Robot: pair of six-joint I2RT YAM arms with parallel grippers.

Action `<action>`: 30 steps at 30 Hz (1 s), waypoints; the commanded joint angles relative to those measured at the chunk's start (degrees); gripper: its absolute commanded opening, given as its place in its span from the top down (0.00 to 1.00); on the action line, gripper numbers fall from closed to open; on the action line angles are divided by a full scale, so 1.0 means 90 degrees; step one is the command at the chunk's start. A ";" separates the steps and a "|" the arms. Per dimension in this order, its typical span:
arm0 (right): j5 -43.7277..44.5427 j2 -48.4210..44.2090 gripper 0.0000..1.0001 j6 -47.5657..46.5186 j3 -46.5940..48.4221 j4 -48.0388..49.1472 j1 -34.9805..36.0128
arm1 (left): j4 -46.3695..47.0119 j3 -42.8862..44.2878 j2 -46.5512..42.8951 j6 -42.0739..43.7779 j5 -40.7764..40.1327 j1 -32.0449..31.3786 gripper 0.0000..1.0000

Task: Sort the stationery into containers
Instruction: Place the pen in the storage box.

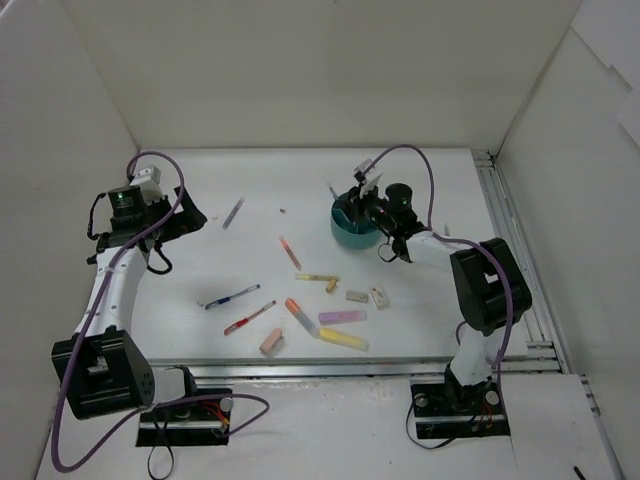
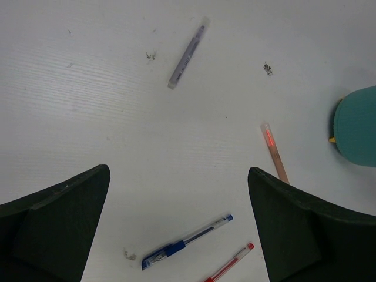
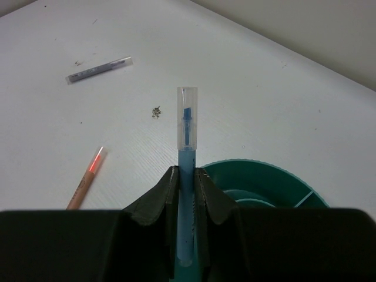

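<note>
Next, I move my left gripper to the grey pen and close it on the middle of its body (image 1: 233,214) (image 2: 186,57), just below its clear cap.
The teal cup (image 1: 352,228) stands at the back right; its rim and inner dividers show in the right wrist view (image 3: 264,176). My right gripper (image 1: 362,203) (image 3: 187,176) is shut on a light blue highlighter (image 3: 187,132), held just over the cup's near-left rim with its clear cap pointing away. My left gripper (image 1: 188,215) (image 2: 179,176) is open and empty, above the table at the left. Below it lie a blue pen (image 2: 187,242), a red pen (image 2: 230,263), a grey pen (image 2: 188,53) and a beige red-tipped pen (image 2: 275,153).
In the middle front of the table lie a yellow pen (image 1: 317,277), orange (image 1: 298,315), purple (image 1: 342,317) and yellow (image 1: 343,339) highlighters, a pink eraser (image 1: 271,341) and two pale erasers (image 1: 357,296) (image 1: 380,296). White walls enclose the table.
</note>
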 commanded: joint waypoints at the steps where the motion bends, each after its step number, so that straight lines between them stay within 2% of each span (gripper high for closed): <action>1: 0.0106 -0.0613 1.00 0.0112 -0.0056 0.0642 0.0004 | 0.0091 0.0697 0.0263 0.0419 0.0091 -0.0088 0.00; 10: 0.0458 -0.0995 0.97 0.0112 -0.0544 0.0652 0.0043 | -0.0514 0.2191 0.1874 0.1026 0.0032 -0.0527 0.00; 13: 0.0525 -0.1014 0.90 0.0092 -0.0632 0.0652 0.0072 | -0.0758 0.2747 0.2460 0.1084 0.0081 -0.0585 0.00; 18: 0.0712 -0.1044 0.90 -0.0025 -0.0701 0.0652 0.0082 | -0.1148 0.3576 0.3339 0.1299 -0.0231 -0.0800 0.00; 30: 0.0702 -0.0420 0.92 -0.0005 -0.0418 0.0973 0.0209 | -0.1149 0.4106 0.4063 0.1358 -0.0173 -0.0986 0.00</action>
